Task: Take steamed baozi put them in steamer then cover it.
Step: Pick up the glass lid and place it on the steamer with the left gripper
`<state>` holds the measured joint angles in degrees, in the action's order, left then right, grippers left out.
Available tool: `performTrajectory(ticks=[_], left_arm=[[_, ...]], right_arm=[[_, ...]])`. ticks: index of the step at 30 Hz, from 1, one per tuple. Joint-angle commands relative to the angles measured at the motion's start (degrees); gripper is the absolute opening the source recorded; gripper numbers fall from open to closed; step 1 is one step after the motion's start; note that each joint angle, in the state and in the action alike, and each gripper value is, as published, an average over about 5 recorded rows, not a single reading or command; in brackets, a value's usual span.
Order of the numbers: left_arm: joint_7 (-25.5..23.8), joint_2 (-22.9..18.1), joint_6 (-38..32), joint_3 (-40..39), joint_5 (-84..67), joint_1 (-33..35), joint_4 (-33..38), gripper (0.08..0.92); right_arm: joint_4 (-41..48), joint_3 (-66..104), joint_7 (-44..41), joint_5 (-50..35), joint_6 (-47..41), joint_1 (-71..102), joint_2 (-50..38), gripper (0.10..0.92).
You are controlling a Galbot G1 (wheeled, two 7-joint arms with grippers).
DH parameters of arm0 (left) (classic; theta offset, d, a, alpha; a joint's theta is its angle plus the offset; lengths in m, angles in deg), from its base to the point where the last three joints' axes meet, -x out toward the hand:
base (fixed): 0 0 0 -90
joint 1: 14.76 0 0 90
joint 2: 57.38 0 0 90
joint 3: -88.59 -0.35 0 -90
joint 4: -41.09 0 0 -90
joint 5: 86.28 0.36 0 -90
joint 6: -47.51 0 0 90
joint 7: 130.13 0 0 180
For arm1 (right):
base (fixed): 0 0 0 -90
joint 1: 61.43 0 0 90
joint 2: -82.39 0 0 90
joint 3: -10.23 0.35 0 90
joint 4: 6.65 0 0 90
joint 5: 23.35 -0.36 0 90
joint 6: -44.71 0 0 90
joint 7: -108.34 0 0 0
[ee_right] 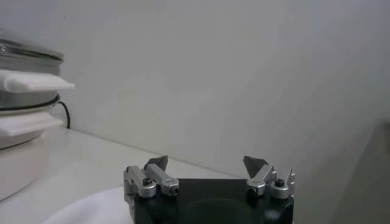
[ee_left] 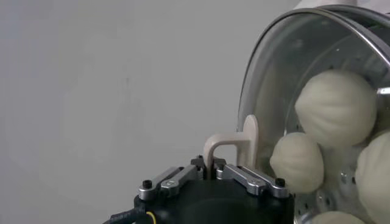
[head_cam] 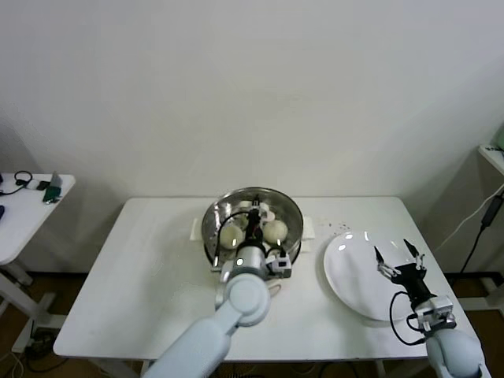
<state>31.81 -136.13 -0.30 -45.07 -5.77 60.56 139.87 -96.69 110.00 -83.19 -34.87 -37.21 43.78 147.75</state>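
Note:
My left gripper will let go of the round glass lid on the steamer's metal rim (head_cam: 252, 224) (ee_left: 342, 159), covering the steamed baozi.
My left gripper (head_cam: 256, 224) is shut on the cream handle (ee_left: 234, 143) of the round glass lid (ee_left: 274, 67), which it holds over the steamer (head_cam: 293, 230) at the table's back middle. I cannot tell whether the lid rests on the rim. Steamed baozi show through the glass, one (head_cam: 231, 235) on the left and one (head_cam: 275, 231) on the right; the left wrist view shows them close up (ee_left: 335, 106). My right gripper (head_cam: 396, 256) hangs open and empty above the bare white plate (head_cam: 354, 272) at the right.
The white table (head_cam: 142, 268) has bare surface to the left of the steamer and in front of it. A small side table (head_cam: 31, 209) with small items stands at the far left. A cable (head_cam: 480, 228) hangs at the right edge. The wall is close behind.

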Motion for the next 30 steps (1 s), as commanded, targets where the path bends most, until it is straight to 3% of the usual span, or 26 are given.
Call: performTrajectory(ticks=[1,30], left_arm=[[0.2,-0.5,2.8,0.2,0.4,0.3,-0.9,0.156],[5.5,-0.2,2.8,0.0,-0.9,0.9,-2.5,0.156]], right_arm=[[0.2,-0.1,-0.1,0.2,0.1,-0.1,0.3,0.823],[0.1,0.6,-0.9,0.5,0.4,0.2,1.0,0.823]])
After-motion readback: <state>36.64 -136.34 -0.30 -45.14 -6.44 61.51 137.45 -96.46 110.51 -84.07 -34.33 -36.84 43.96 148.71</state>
